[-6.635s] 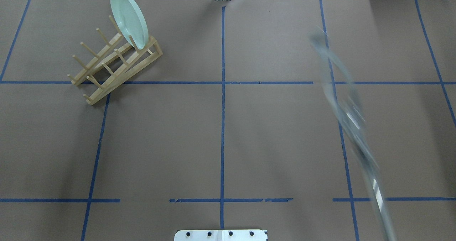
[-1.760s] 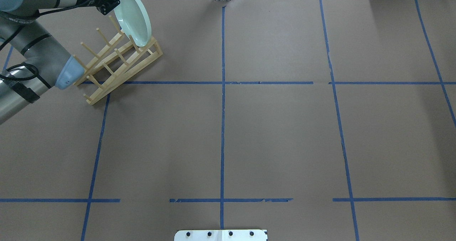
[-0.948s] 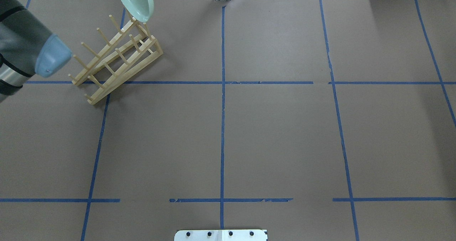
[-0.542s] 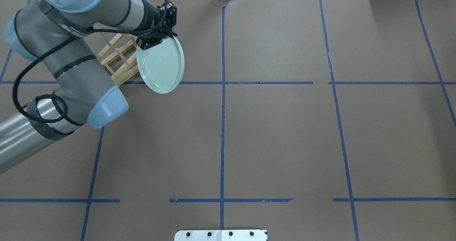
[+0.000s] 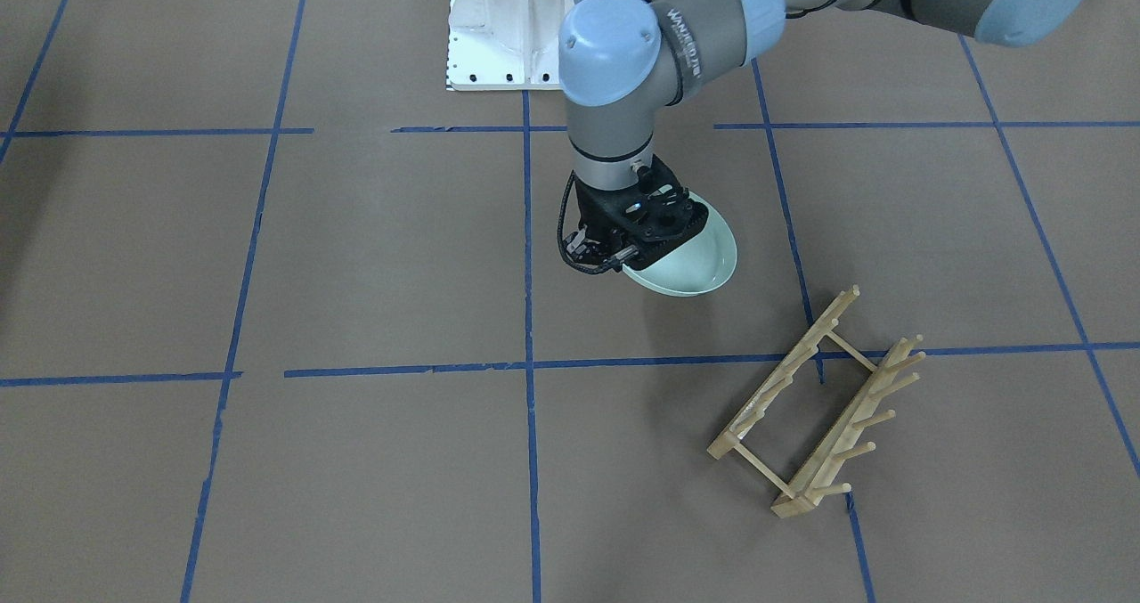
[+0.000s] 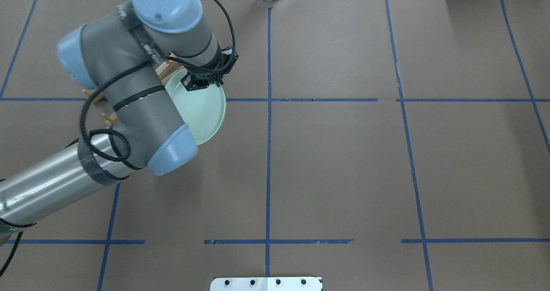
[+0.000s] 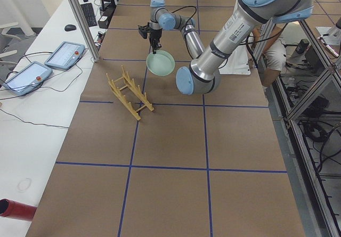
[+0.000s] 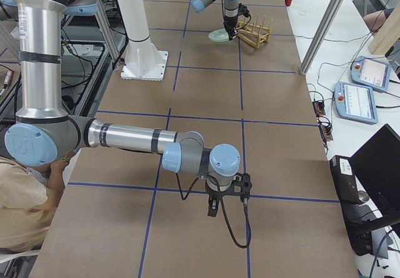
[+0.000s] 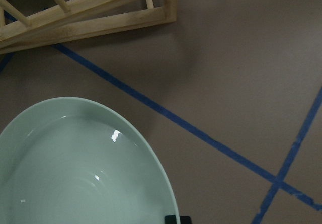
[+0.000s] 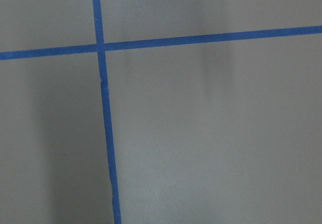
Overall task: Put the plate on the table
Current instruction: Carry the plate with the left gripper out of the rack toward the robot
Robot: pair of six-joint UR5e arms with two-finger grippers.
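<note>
The robot's left gripper should set the plate on the table just inside the blue tape line (image 5: 648, 191) by the white robot base. The plate now hangs beside the wooden rack.
The pale mint-green plate (image 6: 202, 112) hangs face-up and slightly tilted just above the brown table (image 6: 343, 162), beside the near end of the wooden rack (image 5: 815, 407). My left gripper (image 6: 202, 82) is shut on the plate's far rim; the front view shows the gripper (image 5: 623, 247) on the plate (image 5: 690, 260) with a shadow beneath it. The left wrist view shows the plate's inside (image 9: 75, 168) and the rack (image 9: 85, 12). My right gripper (image 8: 213, 208) hovers low over the table far from the plate, seen only in the right side view; I cannot tell its state.
The rack holds nothing and stands on a blue tape line (image 5: 623, 362). The white robot base plate (image 5: 499, 42) is at the robot's edge. My left arm (image 6: 129, 93) covers most of the rack from overhead.
My left gripper lifted the plate out of the rack, turned it from upright to face-up, and carried it toward the robot, past the rack's near end, lower over the table.
</note>
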